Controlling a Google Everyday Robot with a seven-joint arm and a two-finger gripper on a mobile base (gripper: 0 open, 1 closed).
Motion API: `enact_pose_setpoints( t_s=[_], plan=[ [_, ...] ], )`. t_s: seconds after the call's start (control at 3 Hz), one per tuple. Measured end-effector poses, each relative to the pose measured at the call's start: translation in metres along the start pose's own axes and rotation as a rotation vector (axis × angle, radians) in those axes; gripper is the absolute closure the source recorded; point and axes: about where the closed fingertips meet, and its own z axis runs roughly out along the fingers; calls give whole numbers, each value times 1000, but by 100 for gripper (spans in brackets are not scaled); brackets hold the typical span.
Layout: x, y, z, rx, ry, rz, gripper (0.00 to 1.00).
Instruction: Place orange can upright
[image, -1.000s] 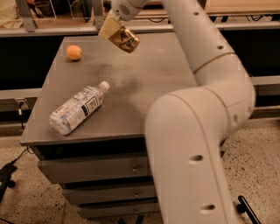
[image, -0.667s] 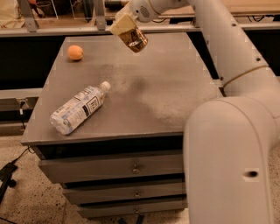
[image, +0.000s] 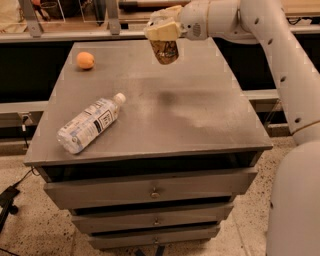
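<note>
My gripper will release the orange can, now hanging above the cabinet top, so that it stands upright on the bare grey cabinet top beyond the water bottle's cap (image: 156, 86).
My gripper (image: 162, 30) is above the far middle of the grey cabinet top (image: 200, 125), shut on the orange can (image: 165, 51). The can is small, orange-brown and gold, and hangs nearly upright below the fingers, clear of the surface. Its dark shadow falls on the top in front of it. The white arm reaches in from the upper right.
A clear plastic water bottle (image: 90, 124) with a white label lies on its side at the front left. A round orange fruit (image: 85, 60) sits at the far left corner. The cabinet has drawers (image: 155, 192) below; a shelf runs behind it.
The arm has swung so the can went from tilted to nearly upright. The gripper still holds it above the far part of the top. Bottle and fruit have not moved.
</note>
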Motion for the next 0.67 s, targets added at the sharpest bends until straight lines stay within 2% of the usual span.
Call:
enact_pose_setpoints(
  t_s=[0.33,0.67],
  plan=[
    [2,4,-10,-16,-64,13,100],
    [15,8,-7,-71,-83,50,100]
  ],
)
